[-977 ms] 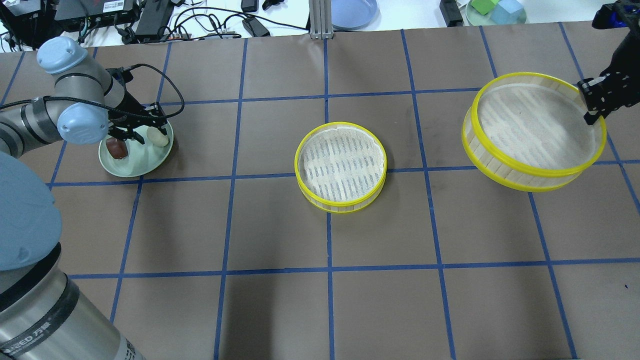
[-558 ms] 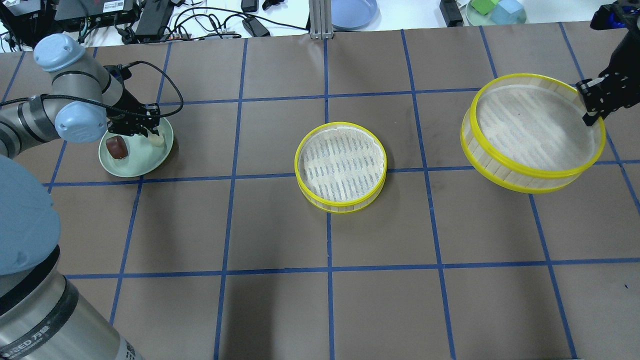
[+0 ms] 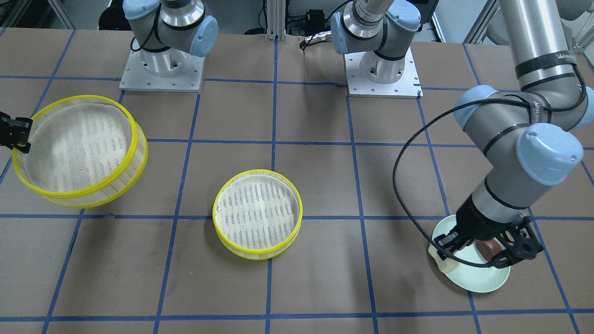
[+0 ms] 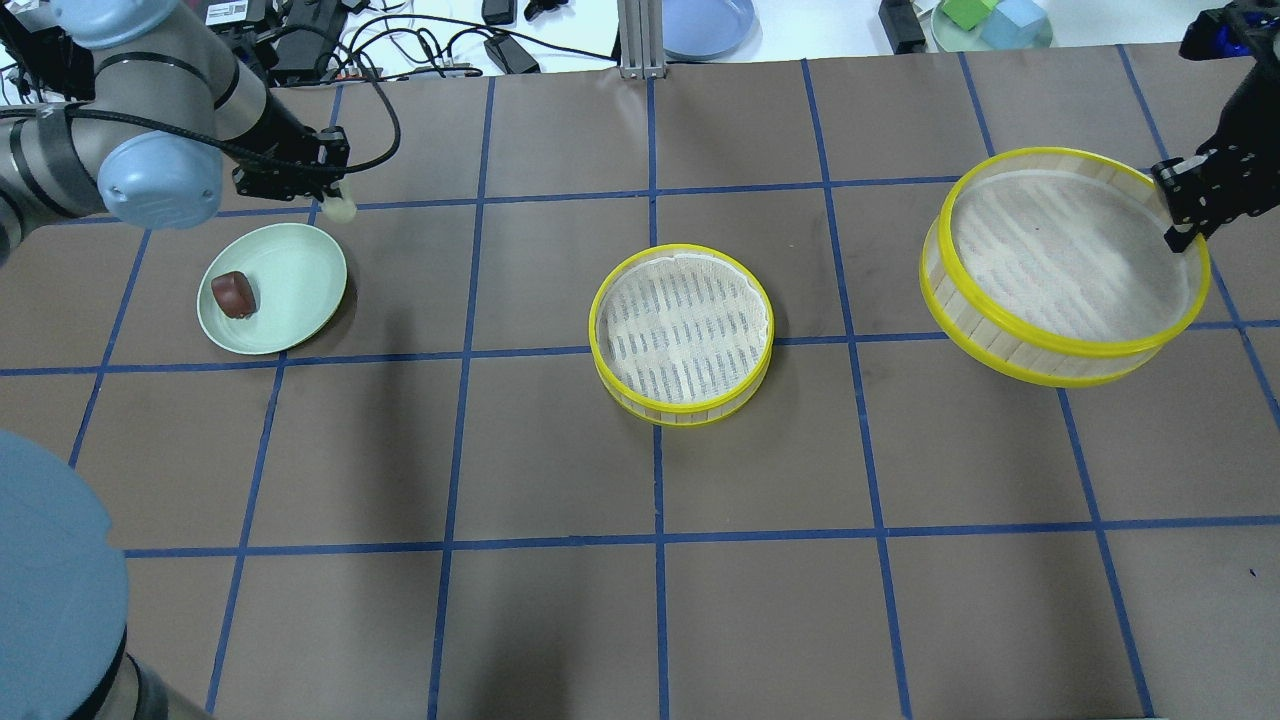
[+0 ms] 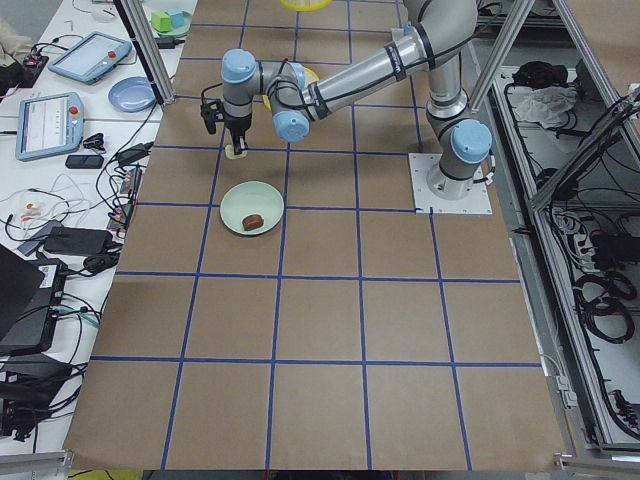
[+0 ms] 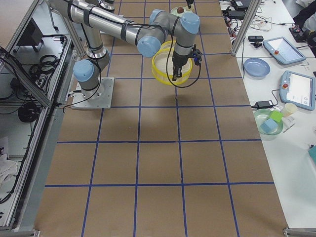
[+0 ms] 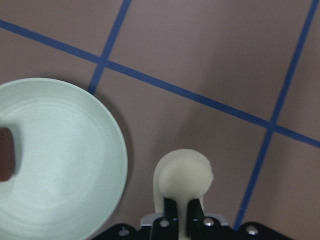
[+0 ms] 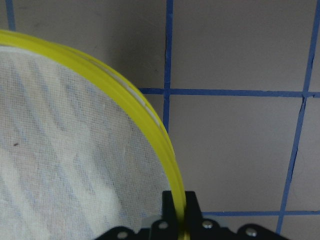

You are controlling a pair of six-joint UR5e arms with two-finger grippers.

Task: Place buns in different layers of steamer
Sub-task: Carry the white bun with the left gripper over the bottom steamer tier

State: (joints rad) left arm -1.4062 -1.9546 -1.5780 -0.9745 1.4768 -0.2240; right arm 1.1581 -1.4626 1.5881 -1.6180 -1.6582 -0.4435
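The cream-white bun, held in the air beyond the plate's edge, will be set down by my left gripper inside the empty steamer level (image 3: 282, 205), toward the side where the pale green plate is.
My left gripper (image 4: 336, 203) is shut on the cream-white bun (image 4: 345, 210) and holds it in the air just beyond the far right edge of the pale green plate (image 4: 290, 270). In the left wrist view the bun (image 7: 184, 175) sits between the fingers, to the right of the plate (image 7: 65, 165). The dark brown bun (image 4: 234, 295) lies on the plate's left side. One yellow-rimmed steamer tier (image 4: 682, 335) stands empty at the table's middle. My right gripper (image 4: 1180, 232) is shut on the rim of the second tier (image 4: 1065, 265) and holds it tilted above the table at the right; the right wrist view shows that rim (image 8: 150, 117).
Beyond the far table edge lie cables, a blue plate (image 4: 705, 22) and a dish of coloured blocks (image 4: 990, 22). Blue tape lines divide the brown table into squares. Both arm bases (image 3: 161, 69) stand at the robot's side.
My left gripper closed on the cream bun on the plate, then lifted it up and away past the plate's far right edge. The right gripper with its tier has barely moved.
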